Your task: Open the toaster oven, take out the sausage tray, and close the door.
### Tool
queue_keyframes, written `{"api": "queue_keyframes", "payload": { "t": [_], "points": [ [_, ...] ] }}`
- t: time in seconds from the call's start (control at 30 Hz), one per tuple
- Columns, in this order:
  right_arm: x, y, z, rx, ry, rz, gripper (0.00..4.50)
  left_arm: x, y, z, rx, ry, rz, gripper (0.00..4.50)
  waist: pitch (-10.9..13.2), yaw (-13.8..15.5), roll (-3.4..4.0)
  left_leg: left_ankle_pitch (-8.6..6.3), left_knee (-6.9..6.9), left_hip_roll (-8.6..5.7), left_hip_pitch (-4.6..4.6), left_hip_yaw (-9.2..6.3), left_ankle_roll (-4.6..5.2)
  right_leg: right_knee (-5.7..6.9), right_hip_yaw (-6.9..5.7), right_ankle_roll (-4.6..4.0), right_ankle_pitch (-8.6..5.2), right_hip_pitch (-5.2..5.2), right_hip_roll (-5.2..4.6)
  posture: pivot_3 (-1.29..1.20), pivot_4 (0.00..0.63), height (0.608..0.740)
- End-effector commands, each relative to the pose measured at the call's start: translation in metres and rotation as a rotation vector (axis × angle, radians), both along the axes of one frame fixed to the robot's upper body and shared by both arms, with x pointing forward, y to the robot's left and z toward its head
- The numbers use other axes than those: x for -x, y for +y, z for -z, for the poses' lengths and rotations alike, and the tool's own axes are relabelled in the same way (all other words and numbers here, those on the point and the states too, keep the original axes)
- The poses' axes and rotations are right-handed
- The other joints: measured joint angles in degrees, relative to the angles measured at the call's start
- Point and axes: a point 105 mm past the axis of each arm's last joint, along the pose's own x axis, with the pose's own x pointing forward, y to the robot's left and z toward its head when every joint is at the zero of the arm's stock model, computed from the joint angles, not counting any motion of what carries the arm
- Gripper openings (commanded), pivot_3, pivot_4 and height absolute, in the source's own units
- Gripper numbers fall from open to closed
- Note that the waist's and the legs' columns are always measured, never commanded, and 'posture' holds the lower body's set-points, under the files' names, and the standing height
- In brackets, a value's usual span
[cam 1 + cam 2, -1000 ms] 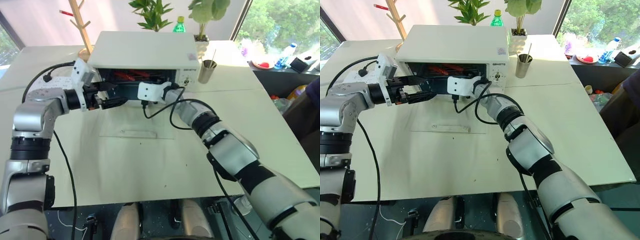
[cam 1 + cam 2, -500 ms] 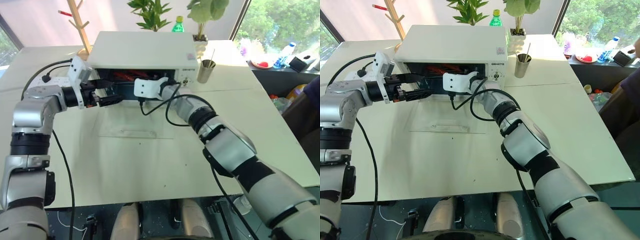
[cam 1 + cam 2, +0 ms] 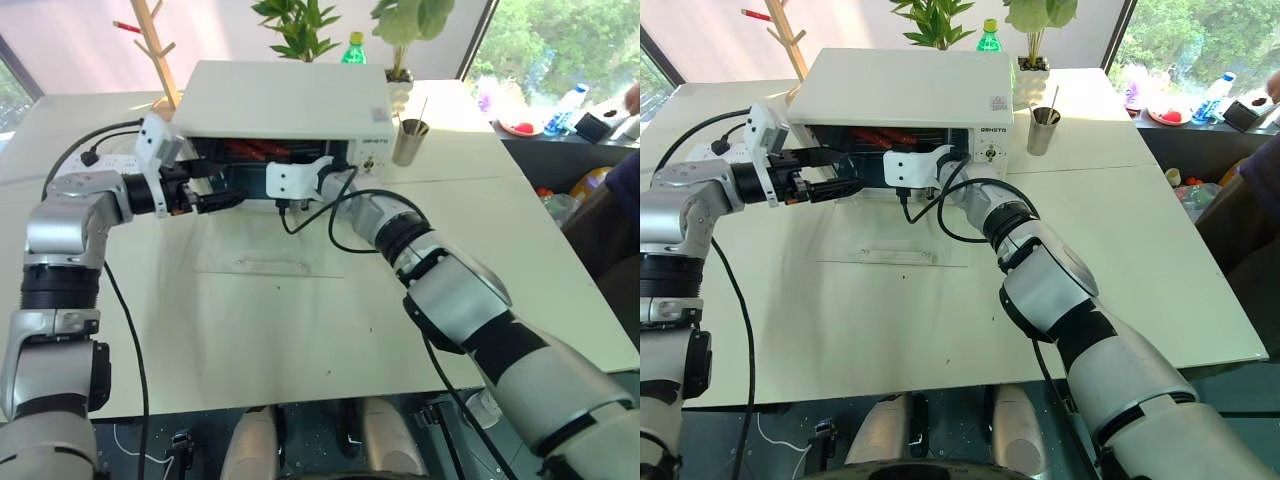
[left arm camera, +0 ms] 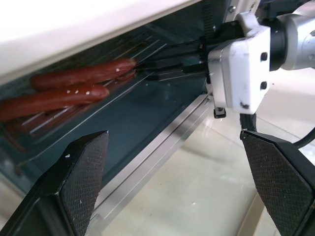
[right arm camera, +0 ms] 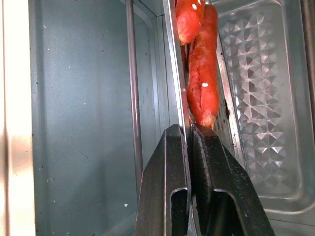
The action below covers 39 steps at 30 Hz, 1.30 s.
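Observation:
Next, I move my right gripper toward the tray's corner while my left gripper takes the other end (image 4: 24, 160), because my right gripper holds the tray's rim close to the sausages.
The white toaster oven (image 3: 290, 100) stands at the back of the table. Its glass door (image 3: 268, 262) lies folded down flat in front of it. Inside, the shiny sausage tray (image 5: 256, 98) holds red-brown sausages (image 4: 69, 93). My right gripper (image 5: 188, 132) reaches into the oven and is shut on the tray's thin front rim, just below the end of a sausage (image 5: 202, 83). My left gripper (image 4: 173, 135) is held open at the left part of the oven's mouth, above the door's hinge, with nothing between its fingers.
A metal cup with a stick (image 3: 411, 140) stands right of the oven. A green bottle (image 3: 358, 48) and potted plants (image 3: 300, 25) are behind it. A white power strip (image 3: 110, 165) lies at the oven's left. The table (image 3: 300, 340) reaches toward me.
My right gripper's fingers have closed on the tray's rim inside the oven. The left arm has kept still with its gripper open.

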Motion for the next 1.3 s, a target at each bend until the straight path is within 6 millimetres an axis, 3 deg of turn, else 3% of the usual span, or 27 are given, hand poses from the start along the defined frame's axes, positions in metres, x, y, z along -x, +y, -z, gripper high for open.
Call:
{"api": "queue_keyframes", "payload": {
  "t": [0.03, 0.57, 0.87, 1.1, 1.2, 1.3],
  "points": [
    [0.001, 0.006, -0.019, -0.064, -0.041, -0.018, 0.09, -0.002, 0.002, -0.023, -0.004, -0.077, -0.001, 4.5, 0.0, 0.0, 0.0, 0.0, 0.0, 0.0, 0.0, 0.0, 0.0, 0.0, 0.0, 0.0, 0.0, 0.0, 0.0, 0.0, 0.15, 0.717],
    [0.027, 0.021, -0.017, -0.098, -0.042, -0.17, 0.09, -0.023, 0.012, -0.03, -0.038, -0.078, -0.017, 4.5, 0.0, -0.3, -0.02, 0.0, 0.0, -0.03, -0.01, 0.0, 0.0, 0.03, -0.01, 0.03, -0.02, -0.03, 0.02, 0.0, 0.15, 0.717],
    [0.053, 0.001, -0.009, -0.078, -0.042, -0.193, 0.09, -0.027, 0.012, -0.028, -0.051, -0.071, -0.003, 4.5, 0.0, -0.3, -0.03, 0.0, 0.02, -0.02, -0.01, -0.01, 0.0, 0.04, -0.01, 0.05, -0.02, -0.03, 0.03, 0.0, 0.15, 0.717],
    [0.053, -0.009, -0.003, -0.093, -0.011, -0.138, 0.09, -0.028, 0.007, -0.028, -0.058, -0.067, 0.015, 4.5, 0.0, -0.1, -0.03, 0.01, 0.04, -0.03, -0.01, -0.01, 0.0, 0.04, -0.01, 0.05, -0.02, -0.03, 0.03, 0.0, 0.15, 0.717],
    [0.05, -0.008, -0.001, -0.08, -0.004, -0.124, 1.1, -0.029, 0.006, -0.028, -0.059, -0.068, 0.018, 4.5, 0.0, -0.1, -0.03, 0.01, 0.05, -0.03, -0.01, -0.01, 0.0, 0.04, -0.01, 0.05, -0.02, -0.02, 0.02, 0.0, 0.15, 0.717],
    [0.048, -0.007, 0.0, -0.07, -0.006, -0.109, 2.53, -0.028, 0.006, -0.03, -0.058, -0.072, 0.019, 4.5, 0.0, -0.2, -0.03, 0.01, 0.05, -0.03, 0.0, -0.01, 0.0, 0.05, -0.01, 0.05, -0.02, -0.03, 0.02, 0.0, 0.15, 0.717]
  ]
}}
